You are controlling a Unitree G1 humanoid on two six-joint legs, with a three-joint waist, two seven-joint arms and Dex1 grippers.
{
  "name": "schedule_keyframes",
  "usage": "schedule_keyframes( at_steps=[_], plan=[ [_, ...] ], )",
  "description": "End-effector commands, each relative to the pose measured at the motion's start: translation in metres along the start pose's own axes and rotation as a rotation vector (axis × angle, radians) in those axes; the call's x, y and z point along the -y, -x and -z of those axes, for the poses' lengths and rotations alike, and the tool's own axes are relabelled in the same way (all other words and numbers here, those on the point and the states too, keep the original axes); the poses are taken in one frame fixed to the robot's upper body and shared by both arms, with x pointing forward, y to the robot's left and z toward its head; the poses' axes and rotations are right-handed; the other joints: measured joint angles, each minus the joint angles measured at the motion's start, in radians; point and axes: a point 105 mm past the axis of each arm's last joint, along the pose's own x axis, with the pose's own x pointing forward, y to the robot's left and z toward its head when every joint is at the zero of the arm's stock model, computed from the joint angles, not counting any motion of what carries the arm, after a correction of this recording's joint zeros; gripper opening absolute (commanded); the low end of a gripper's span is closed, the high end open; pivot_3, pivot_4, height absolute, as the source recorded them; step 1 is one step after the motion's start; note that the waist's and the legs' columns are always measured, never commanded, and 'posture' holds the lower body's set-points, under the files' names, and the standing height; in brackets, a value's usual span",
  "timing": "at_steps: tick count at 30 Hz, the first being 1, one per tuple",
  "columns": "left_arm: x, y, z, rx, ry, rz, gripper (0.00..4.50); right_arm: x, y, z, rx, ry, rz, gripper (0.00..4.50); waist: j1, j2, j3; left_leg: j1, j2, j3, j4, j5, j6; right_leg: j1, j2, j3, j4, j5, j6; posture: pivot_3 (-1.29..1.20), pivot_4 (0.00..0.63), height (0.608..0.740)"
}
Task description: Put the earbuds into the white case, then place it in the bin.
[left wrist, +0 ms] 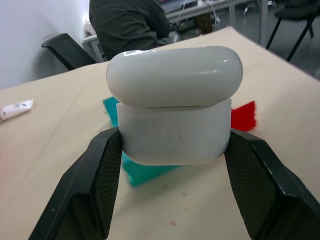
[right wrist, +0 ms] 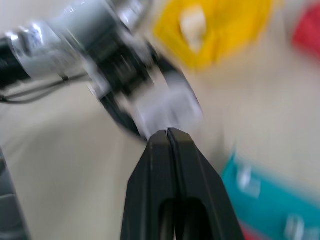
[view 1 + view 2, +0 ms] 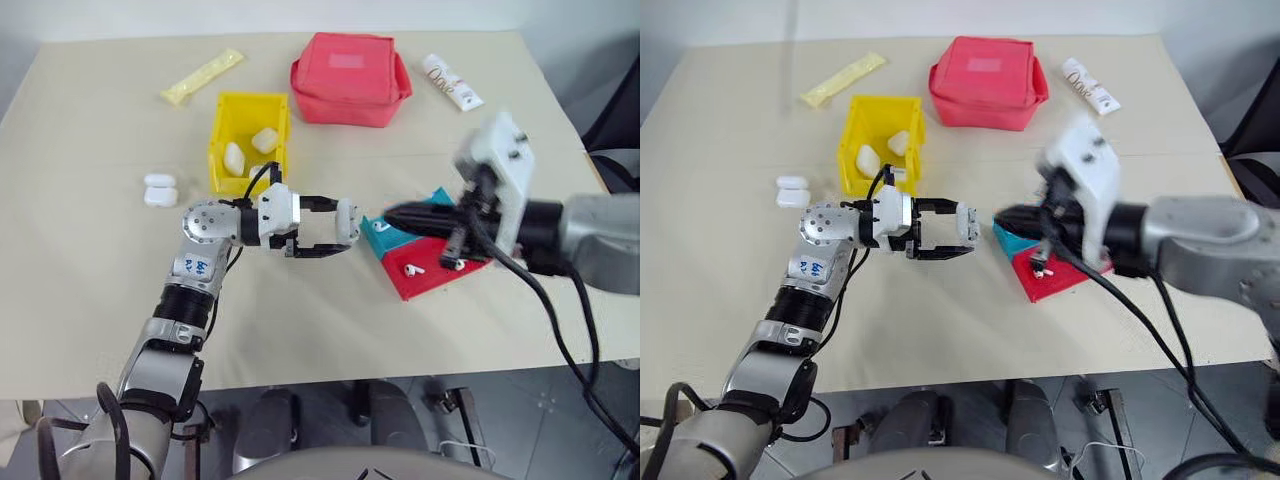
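I will release the white case, now level above the table's middle, from my left gripper between the rear white cases in the yellow bin [image 3: 246,142].
My left gripper [image 3: 345,225] is shut on the white case [image 3: 347,221], holding it level above the table's middle. In the left wrist view the case [image 1: 175,105] sits between both black fingers [image 1: 90,185] with its lid on top. My right gripper [image 3: 390,215] is shut, with nothing showing between its fingers, and points at the case from the right, a short gap away. Its fingertips [image 2: 168,133] meet in the right wrist view. Small white earbuds lie on the red tray [image 3: 412,269] and the blue tray [image 3: 381,227]. The yellow bin [image 3: 217,150] stands behind my left arm with white cases inside.
The blue tray [image 3: 400,238] and red tray [image 3: 435,282] lie under my right gripper. One more white case rests open left of the bin. A red pouch [image 3: 350,78], a white tube [image 3: 452,82] and a yellow packet [image 3: 203,77] sit at the back. A person [image 1: 130,25] sits beyond the table.
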Motion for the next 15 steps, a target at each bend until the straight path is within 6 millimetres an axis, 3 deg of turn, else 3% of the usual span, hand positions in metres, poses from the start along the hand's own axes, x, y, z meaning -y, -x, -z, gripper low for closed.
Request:
schedule_keyframes(
  at_steps=[1,10,15],
  plan=[
    [-0.006,-0.004,-0.007,-0.042,-0.061,-0.005,2.74,0.001,-0.020,0.004,-0.077,0.079,-0.004,0.02,0.001,0.000,0.000,0.000,0.000,0.000,-0.001,0.000,-0.001,0.000,0.000,0.000,0.000,0.000,-0.001,0.00,0.150,0.740],
    [-0.009,-0.010,-0.006,-0.106,-0.093,0.022,2.74,0.008,-0.055,0.003,-0.133,0.179,-0.015,0.02,0.003,-0.001,0.000,-0.005,-0.004,0.001,-0.001,0.006,0.002,-0.004,0.003,-0.016,0.001,0.006,-0.008,0.00,0.150,0.740],
    [-0.012,-0.005,-0.010,-0.090,-0.103,0.010,2.74,0.019,-0.051,0.020,-0.207,0.190,0.029,0.02,0.003,-0.001,0.000,-0.005,-0.003,0.001,-0.001,0.006,0.002,-0.004,0.004,-0.018,0.001,0.006,-0.007,0.00,0.150,0.740]
  ],
)
